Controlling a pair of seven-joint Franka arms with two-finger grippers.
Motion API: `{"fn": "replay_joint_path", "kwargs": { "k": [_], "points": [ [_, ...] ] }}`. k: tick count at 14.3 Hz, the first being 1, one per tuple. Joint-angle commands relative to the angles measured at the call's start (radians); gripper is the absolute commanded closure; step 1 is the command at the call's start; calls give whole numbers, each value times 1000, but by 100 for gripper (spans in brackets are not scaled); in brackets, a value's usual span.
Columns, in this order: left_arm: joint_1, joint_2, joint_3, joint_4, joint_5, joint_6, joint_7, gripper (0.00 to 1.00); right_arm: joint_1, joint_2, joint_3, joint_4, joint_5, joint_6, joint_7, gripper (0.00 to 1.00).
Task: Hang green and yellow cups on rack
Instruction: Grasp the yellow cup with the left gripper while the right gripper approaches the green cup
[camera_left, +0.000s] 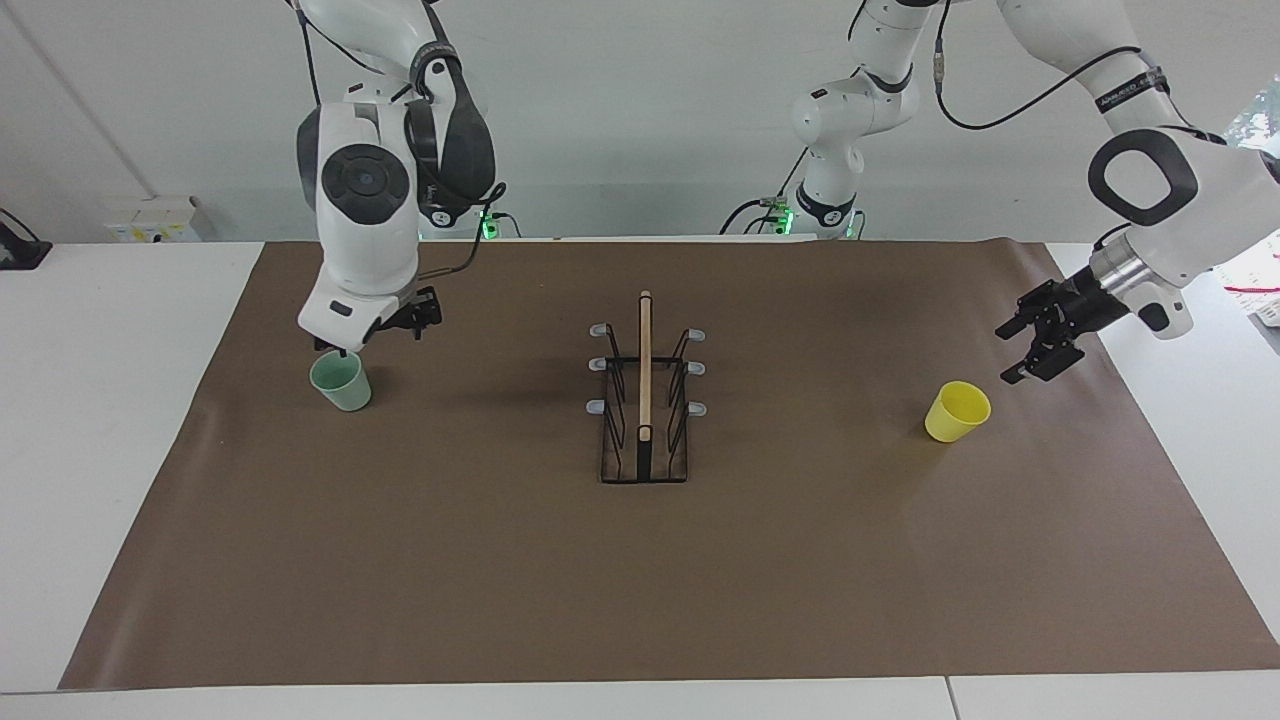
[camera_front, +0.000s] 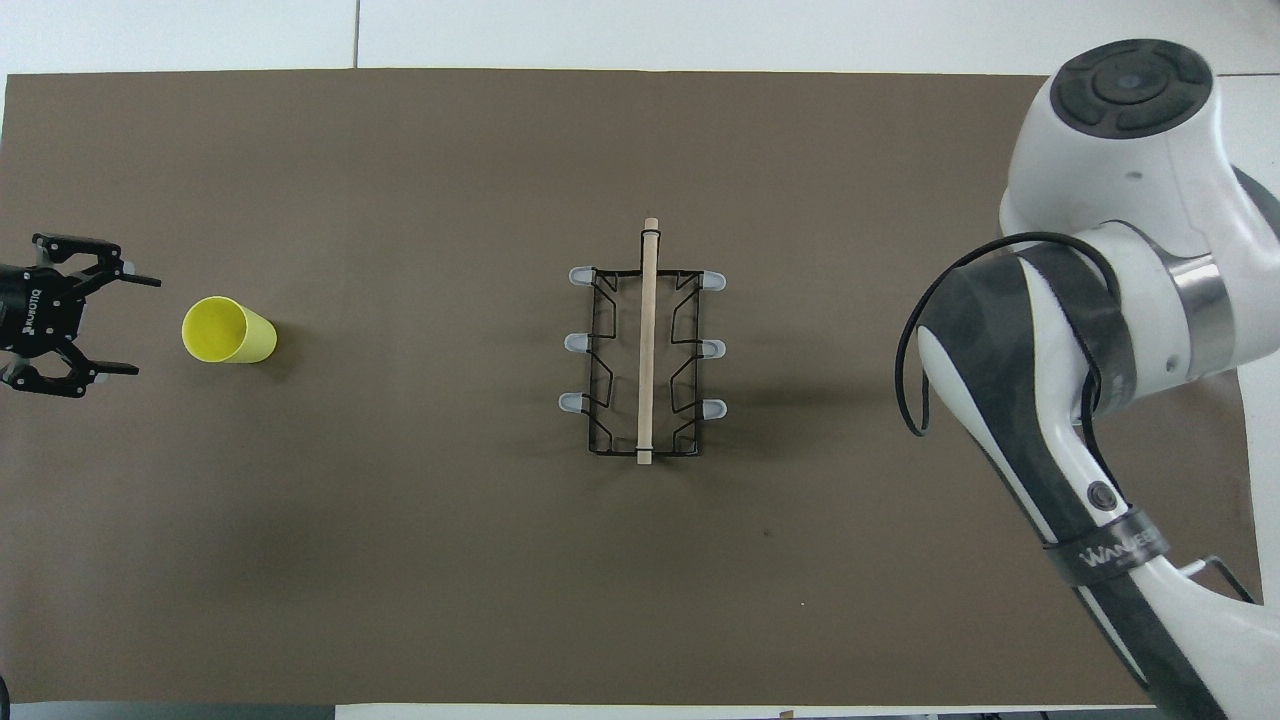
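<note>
Next, I close my left gripper around the body (camera_front: 253, 337) of the yellow cup, with its fingers on opposite outer sides below the cup's rim.
The pale green cup (camera_left: 341, 381) stands upright on the brown mat toward the right arm's end of the table. My right gripper (camera_left: 335, 350) hangs just over its rim; the arm hides both cup and gripper in the overhead view. The yellow cup (camera_left: 958, 411) stands upright toward the left arm's end, its mouth facing up. It also shows in the overhead view (camera_front: 228, 331). The left gripper (camera_front: 128, 326) is open, empty and a short way from the cup. The black wire rack (camera_left: 645, 400) with its wooden bar stands mid-table with bare prongs (camera_front: 644, 350).
A brown mat (camera_left: 640, 580) covers most of the white table (camera_left: 120, 400). The right arm's forearm and elbow (camera_front: 1090, 330) hang over the mat at its end of the table.
</note>
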Motion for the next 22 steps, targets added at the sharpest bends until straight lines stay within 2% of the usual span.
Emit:
{"fn": "replay_joint_path", "kwargs": {
  "k": [1,3,4,6,8,10,13,15,17,19,22],
  "points": [
    [63,87,-8,8,-110,55,-53,0,38,-46,12,-112,-120,2,-179,0],
    [91,157,-9,26,-124,56,-50,0,92,-7,12,-136,-204,-39,-211,0],
    [103,173,-8,22,-142,67,-49,0,122,40,13,-130,-258,-108,-228,0],
    [109,174,-8,-3,-153,81,-47,0,150,77,13,-136,-321,-134,-431,0],
    [92,170,-8,-51,-155,136,-49,0,161,86,15,-140,-341,-128,-486,0],
    [89,158,-9,-127,-175,222,-52,0,164,85,33,-190,-351,-44,-579,0],
    [68,151,-9,-150,-267,239,-78,0,164,65,35,-280,-355,74,-593,0],
    [51,145,-12,-165,-276,251,-103,0,170,65,35,-319,-358,106,-593,0],
    [-1,144,-11,-200,-317,321,-106,0,169,57,35,-345,-363,114,-596,0],
    [-14,144,-11,-208,-351,346,-109,0,161,44,35,-399,-456,129,-596,0],
    [-18,142,-11,-205,-354,346,-107,0,158,66,35,-458,-594,224,-592,0]
  ]
}}
